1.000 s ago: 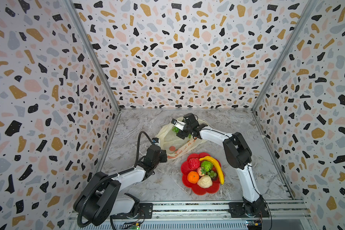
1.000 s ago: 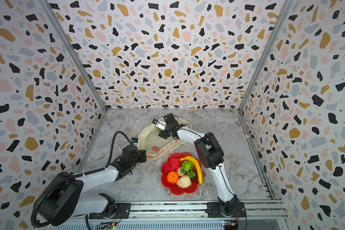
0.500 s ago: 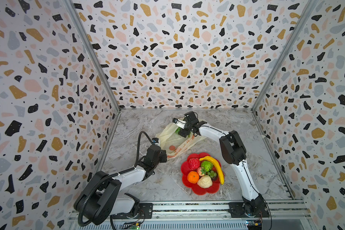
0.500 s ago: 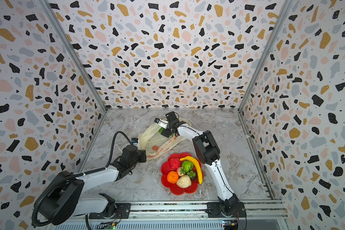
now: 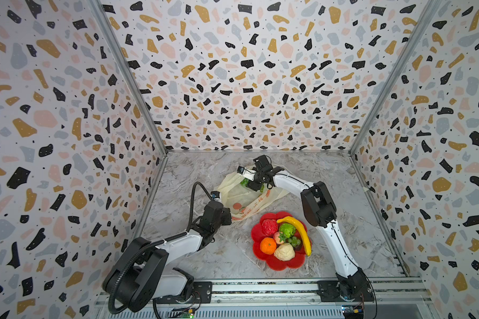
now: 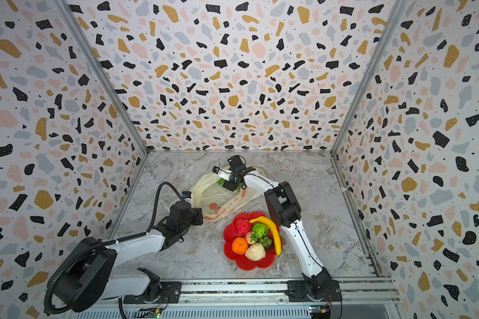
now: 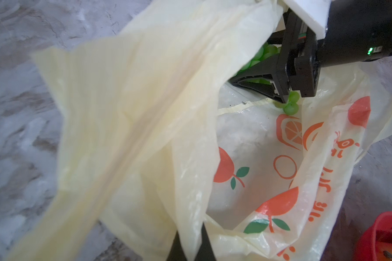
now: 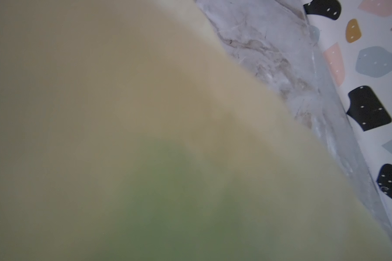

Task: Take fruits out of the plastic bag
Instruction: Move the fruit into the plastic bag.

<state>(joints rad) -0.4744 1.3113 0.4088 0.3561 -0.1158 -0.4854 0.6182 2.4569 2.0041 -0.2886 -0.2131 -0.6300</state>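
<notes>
Bag film drapes the green grape bunch; next my right gripper opens, regrips the grape bunch (image 7: pixel 268 51), backs out from under the film, then lifts it out.
The plastic bag (image 5: pixel 238 197) (image 6: pixel 213 194) lies crumpled on the marble floor, mouth open upwards. My left gripper (image 7: pixel 191 248) (image 5: pixel 227 216) is shut on a fold of the bag's near edge. My right gripper (image 5: pixel 253 182) (image 6: pixel 230 183) (image 7: pixel 251 63) reaches into the bag's mouth with its fingers either side of a green grape bunch (image 7: pixel 291 105) (image 5: pixel 244 181). Whether they press on it does not show. In the right wrist view, blurred bag film (image 8: pixel 100 90) fills the picture with a green smear behind it.
A red flower-shaped dish (image 5: pixel 274 266) (image 6: pixel 246 266) stands in front of the bag. It holds an orange (image 5: pixel 268 245), a banana (image 5: pixel 299 232), a bumpy red fruit (image 5: pixel 269 227), a green fruit (image 5: pixel 286 230), a cream knobbly one (image 5: pixel 284 252) and a strawberry (image 5: pixel 278 237). Patterned walls close in three sides.
My right gripper has dropped a little lower into the bag and its jaws have narrowed. The left arm and its hold on the bag have stayed put.
</notes>
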